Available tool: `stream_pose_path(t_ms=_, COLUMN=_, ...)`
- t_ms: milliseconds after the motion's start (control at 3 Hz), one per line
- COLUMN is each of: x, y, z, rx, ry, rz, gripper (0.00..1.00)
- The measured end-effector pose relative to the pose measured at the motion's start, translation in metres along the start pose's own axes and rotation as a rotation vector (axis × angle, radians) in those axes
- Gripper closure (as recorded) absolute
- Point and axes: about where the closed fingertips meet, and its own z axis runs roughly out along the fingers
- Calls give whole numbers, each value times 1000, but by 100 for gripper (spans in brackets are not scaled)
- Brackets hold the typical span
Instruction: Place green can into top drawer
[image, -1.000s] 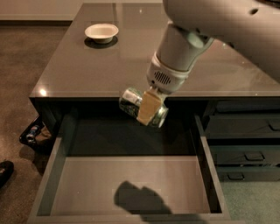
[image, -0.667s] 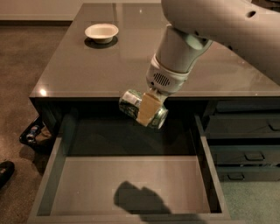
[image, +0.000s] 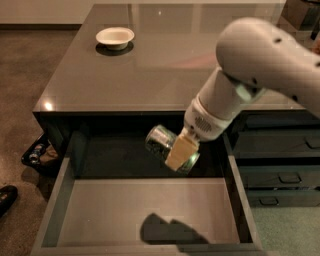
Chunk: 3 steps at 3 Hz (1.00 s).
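Observation:
The green can, held above the open top drawer, will be let go by my gripper on the top drawer's grey bottom, just behind my arm's shadow (image: 165, 201).
The green can (image: 161, 141) lies on its side in my gripper (image: 177, 152), with one shiny silver end facing left. The gripper is shut on the can and holds it in the air above the back part of the open top drawer (image: 145, 212). A tan finger (image: 179, 151) crosses the front of the can. The drawer is pulled out wide, with a flat grey floor, and my arm's shadow falls near its front edge. My white arm reaches in from the upper right.
A white bowl (image: 115, 36) sits on the desk top (image: 150, 65) at the back left. Narrower dark drawers (image: 280, 175) with recessed handles stand to the right. A dark shoe (image: 6, 197) and a small box of objects (image: 37, 155) are on the floor at left.
My gripper has moved down and towards the front with the can, from the desk's front edge to over the open drawer. The can is still held.

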Motion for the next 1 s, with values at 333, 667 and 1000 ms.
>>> stream_pose_path(t_ms=333, x=39, y=6, z=38, rx=10, ry=-9, rz=41, gripper=100)
stream_pose_path(t_ms=667, x=65, y=10, z=91, rx=48, ry=65, rz=63, gripper=100)
stream_pose_path(t_ms=1000, x=73, y=-1, z=136, rx=81, ry=118, rz=124, gripper=100)
